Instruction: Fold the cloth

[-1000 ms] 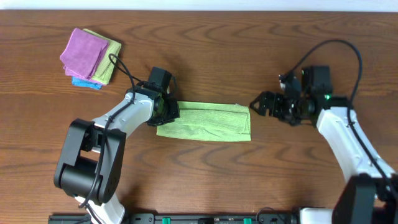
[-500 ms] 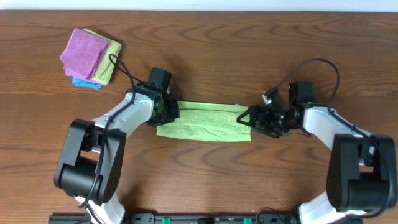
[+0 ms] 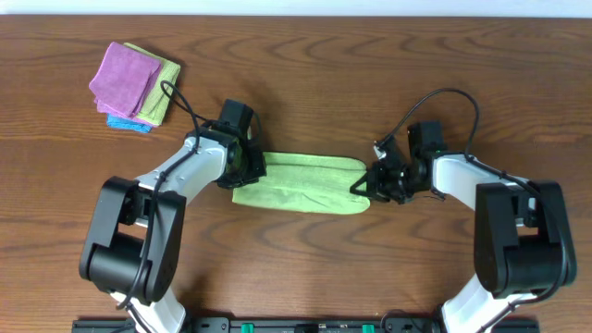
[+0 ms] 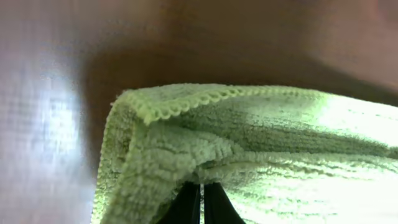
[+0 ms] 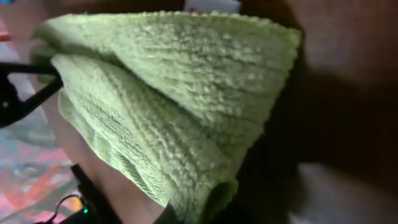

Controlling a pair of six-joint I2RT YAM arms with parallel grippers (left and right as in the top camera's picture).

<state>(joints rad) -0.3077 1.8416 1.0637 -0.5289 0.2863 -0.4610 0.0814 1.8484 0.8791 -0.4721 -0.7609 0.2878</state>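
Note:
Next, my right gripper puts the fold of cloth down over the part of the cloth just inward of my right gripper (image 3: 339,191).
The cloth (image 3: 301,183) is a light green towel folded into a long strip across the middle of the wooden table. My left gripper (image 3: 248,166) is shut on its left end; in the left wrist view the dark fingertips (image 4: 202,199) pinch a raised fold of the cloth (image 4: 261,124). My right gripper (image 3: 365,183) is shut on the right end, which is bunched and rounded. In the right wrist view the cloth (image 5: 174,93) hangs from the gripper (image 5: 205,211), and the fabric mostly hides the fingers.
A stack of folded cloths (image 3: 134,79), pink on top of yellow-green and blue, lies at the far left back of the table. Black cables loop above both arms. The table's front edge (image 3: 296,314) runs just below the arm bases.
My right gripper moved left to the cloth's right end and shut on it, bunching that end. The left gripper kept its grip and place.

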